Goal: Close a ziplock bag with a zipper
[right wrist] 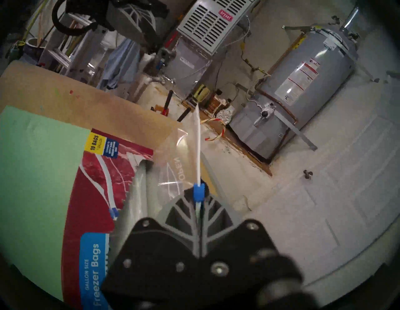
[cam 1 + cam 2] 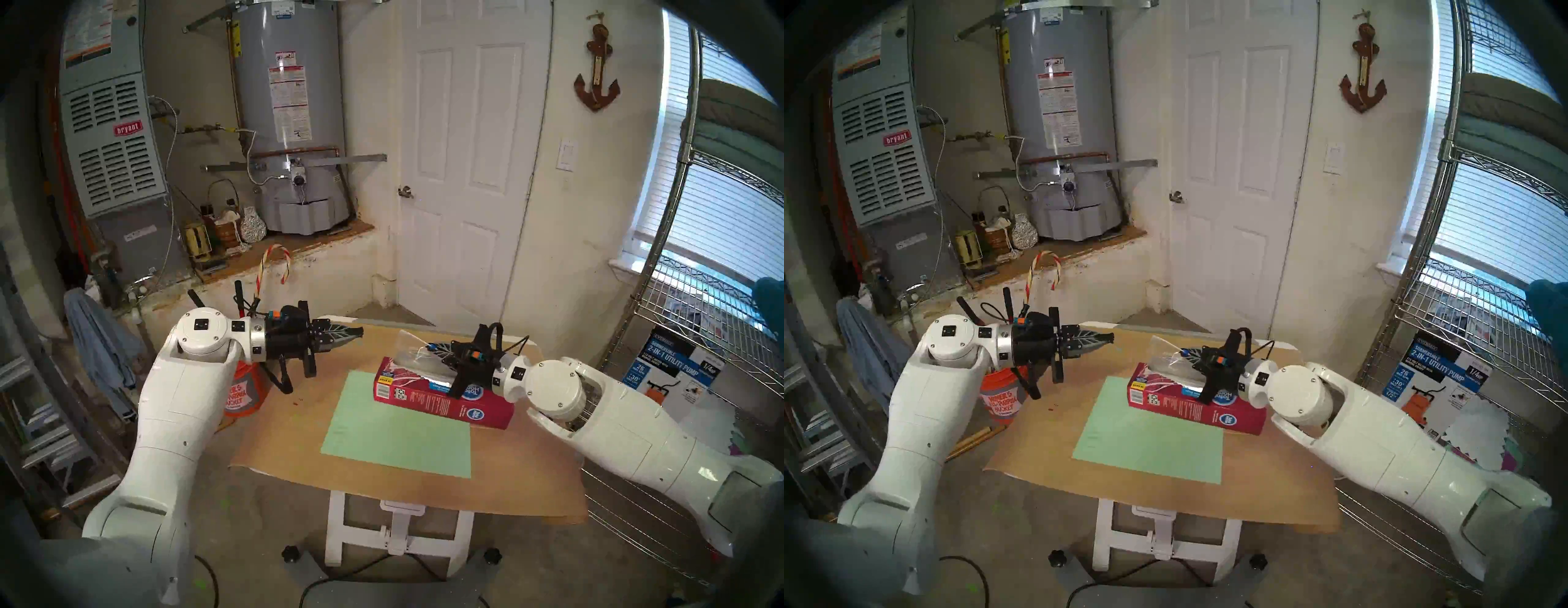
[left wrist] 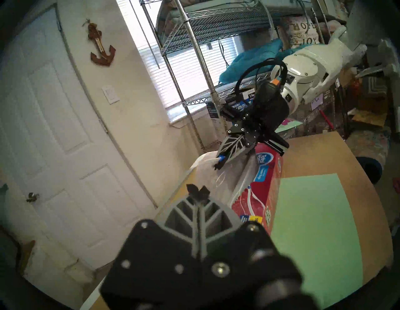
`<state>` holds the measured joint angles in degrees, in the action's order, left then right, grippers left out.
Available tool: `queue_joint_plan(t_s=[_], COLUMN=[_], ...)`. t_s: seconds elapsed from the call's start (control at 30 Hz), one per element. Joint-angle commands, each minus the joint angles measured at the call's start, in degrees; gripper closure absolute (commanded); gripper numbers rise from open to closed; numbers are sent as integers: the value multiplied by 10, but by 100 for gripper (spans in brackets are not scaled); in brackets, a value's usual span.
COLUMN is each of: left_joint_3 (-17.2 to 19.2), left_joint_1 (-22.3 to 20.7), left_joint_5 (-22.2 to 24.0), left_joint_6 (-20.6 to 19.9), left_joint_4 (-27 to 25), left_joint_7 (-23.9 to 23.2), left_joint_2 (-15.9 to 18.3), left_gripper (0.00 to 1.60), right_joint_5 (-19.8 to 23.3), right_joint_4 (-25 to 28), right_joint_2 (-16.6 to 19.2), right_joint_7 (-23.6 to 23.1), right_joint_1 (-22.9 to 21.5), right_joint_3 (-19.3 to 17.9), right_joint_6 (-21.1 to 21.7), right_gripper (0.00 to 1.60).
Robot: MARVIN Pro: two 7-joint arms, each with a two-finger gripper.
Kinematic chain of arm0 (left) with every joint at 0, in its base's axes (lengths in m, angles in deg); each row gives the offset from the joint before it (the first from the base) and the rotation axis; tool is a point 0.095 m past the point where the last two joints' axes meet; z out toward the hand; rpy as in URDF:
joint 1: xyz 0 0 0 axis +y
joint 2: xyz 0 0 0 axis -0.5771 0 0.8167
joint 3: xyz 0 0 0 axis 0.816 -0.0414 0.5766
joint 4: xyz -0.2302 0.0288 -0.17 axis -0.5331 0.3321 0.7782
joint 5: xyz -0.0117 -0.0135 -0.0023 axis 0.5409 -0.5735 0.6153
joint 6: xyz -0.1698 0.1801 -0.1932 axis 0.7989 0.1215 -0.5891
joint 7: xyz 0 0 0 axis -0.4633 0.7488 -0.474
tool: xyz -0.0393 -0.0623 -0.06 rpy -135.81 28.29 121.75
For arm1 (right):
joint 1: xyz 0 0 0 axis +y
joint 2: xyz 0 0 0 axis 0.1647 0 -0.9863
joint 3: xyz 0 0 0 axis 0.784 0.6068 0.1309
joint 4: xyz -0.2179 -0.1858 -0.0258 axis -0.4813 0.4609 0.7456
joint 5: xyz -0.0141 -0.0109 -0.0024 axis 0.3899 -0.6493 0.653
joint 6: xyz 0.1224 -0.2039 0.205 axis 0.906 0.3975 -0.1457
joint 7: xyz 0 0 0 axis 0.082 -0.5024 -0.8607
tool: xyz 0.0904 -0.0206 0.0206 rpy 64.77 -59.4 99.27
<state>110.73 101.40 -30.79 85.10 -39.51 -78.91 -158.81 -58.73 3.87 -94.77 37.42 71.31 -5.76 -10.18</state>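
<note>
The zipper's end sticks out free ahead of the blue slider, so the robot's left gripper needs to open and pinch that end [image 1: 197,116] before the right gripper pulls.
The clear ziplock bag [image 1: 173,164] lies half on the red box [image 1: 91,194], its far end lifted off the table. The white zip strip [image 1: 198,140] sticks out straight ahead of my right gripper [image 1: 198,190]. That gripper is shut on the zipper, whose blue slider [image 1: 198,192] sits right at the fingertips. In the head view the right gripper [image 2: 426,347] hovers over the box's far end, with the bag [image 2: 409,358] under it. My left gripper [image 2: 360,333] is shut and empty, over the table's far left edge, well apart from the bag [image 3: 216,177].
A pale green sheet [image 2: 394,429] lies on the brown table top [image 2: 297,424], just in front of the red box [image 2: 445,403]. An orange bucket [image 2: 246,390] stands on the floor under my left arm. A wire shelf [image 2: 700,318] stands close on the right.
</note>
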Motion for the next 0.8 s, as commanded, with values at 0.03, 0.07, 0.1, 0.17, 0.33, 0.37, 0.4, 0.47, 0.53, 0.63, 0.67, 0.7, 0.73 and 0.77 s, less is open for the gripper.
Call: queue_joint_plan(t_s=[0.03, 0.07, 0.1, 0.17, 0.33, 0.37, 0.4, 0.47, 0.53, 0.63, 0.67, 0.7, 0.73, 0.77], left_joint_3=[-9, -12, -13, -16, -26, -30, -32, -35, -35, -37, -38, -39, -39, -39], left_joint_1=[-38, -42, -46, -52, -71, -78, -80, -86, -88, -92, -94, -95, -96, -97], left_joint_5=[9, 9, 11, 7, 7, 7, 7, 8, 9, 12, 15, 15, 17, 17], left_joint_6=[12, 12, 13, 15, 22, 24, 25, 28, 29, 32, 33, 35, 36, 36], left_joint_4=[18, 19, 21, 24, 39, 46, 49, 57, 60, 69, 73, 75, 78, 79], left_joint_7=[-15, -17, -19, -17, -23, -26, -27, -31, -32, -36, -40, -42, -44, -45], left_joint_2=[-8, -9, -11, -14, -22, -24, -26, -27, -28, -31, -32, -33, -35, -36], left_gripper=[160, 160, 132, 0, 0, 0, 0, 0, 0, 0, 0, 0, 0, 0], right_joint_5=[7, 7, 8, 7, 4, 1, 1, -1, -2, -3, -4, -4, -5, -6], right_joint_4=[19, 21, 24, 30, 43, 48, 50, 52, 53, 56, 57, 58, 59, 59], right_joint_2=[-5, -8, -13, -20, -36, -41, -43, -46, -48, -53, -55, -56, -57, -58], right_joint_7=[11, 11, 12, 12, 11, 12, 12, 14, 15, 17, 18, 18, 19, 20], right_joint_1=[0, -1, -2, -5, -7, -6, -6, -6, -7, -7, -8, -8, -8, -8], right_joint_3=[-8, -8, -7, -5, 3, 6, 8, 11, 12, 15, 16, 16, 16, 16], right_joint_6=[-8, -6, -5, -3, 1, 3, 4, 7, 9, 12, 14, 16, 18, 19], right_gripper=[160, 160, 160, 160, 160, 160, 160, 160, 160, 160, 160, 160, 160, 160])
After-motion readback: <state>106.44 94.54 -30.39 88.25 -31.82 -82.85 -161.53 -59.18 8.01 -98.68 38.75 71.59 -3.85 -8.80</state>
